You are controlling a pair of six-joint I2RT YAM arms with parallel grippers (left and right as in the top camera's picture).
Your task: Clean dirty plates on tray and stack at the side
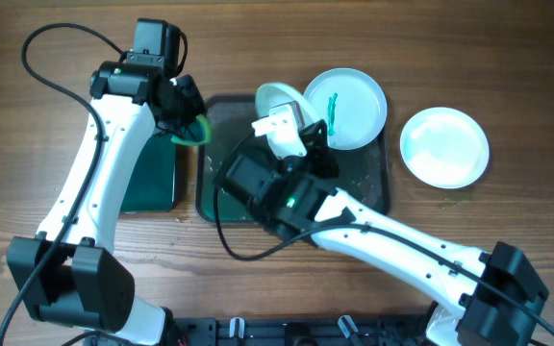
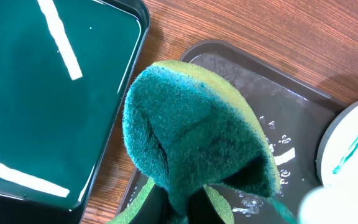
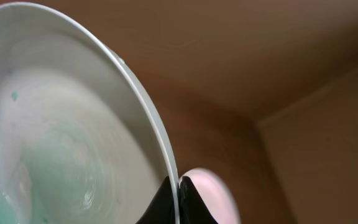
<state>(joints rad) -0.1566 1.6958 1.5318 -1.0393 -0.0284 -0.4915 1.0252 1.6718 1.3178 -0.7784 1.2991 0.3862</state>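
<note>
The robot's right gripper needs to set the white plate down on the clean-looking plate [image 1: 444, 147] [image 3: 206, 203] beside the dark grey tray. The white plate is tilted on edge above the tray now.
My right gripper [image 1: 290, 113] is shut on the rim of a white plate [image 1: 275, 96] and holds it tilted on edge above the dark grey tray [image 1: 365, 178]. In the right wrist view the fingers [image 3: 179, 198] pinch the rim, and the plate [image 3: 61, 137] shows faint green smears. My left gripper [image 1: 187, 121] is shut on a green sponge [image 1: 198, 129], just left of the held plate. The sponge [image 2: 197, 137] hangs over the tray's wet left end [image 2: 291, 118]. A second plate [image 1: 346, 106] with a green smear lies on the tray. A third, clean-looking plate [image 1: 443, 146] sits on the table to the right.
A smaller dark teal-green tray [image 1: 152, 178] lies left of the dark tray, under my left arm; it also shows in the left wrist view [image 2: 42, 93]. Water drops lie on the dark tray. Bare wooden table surrounds both trays.
</note>
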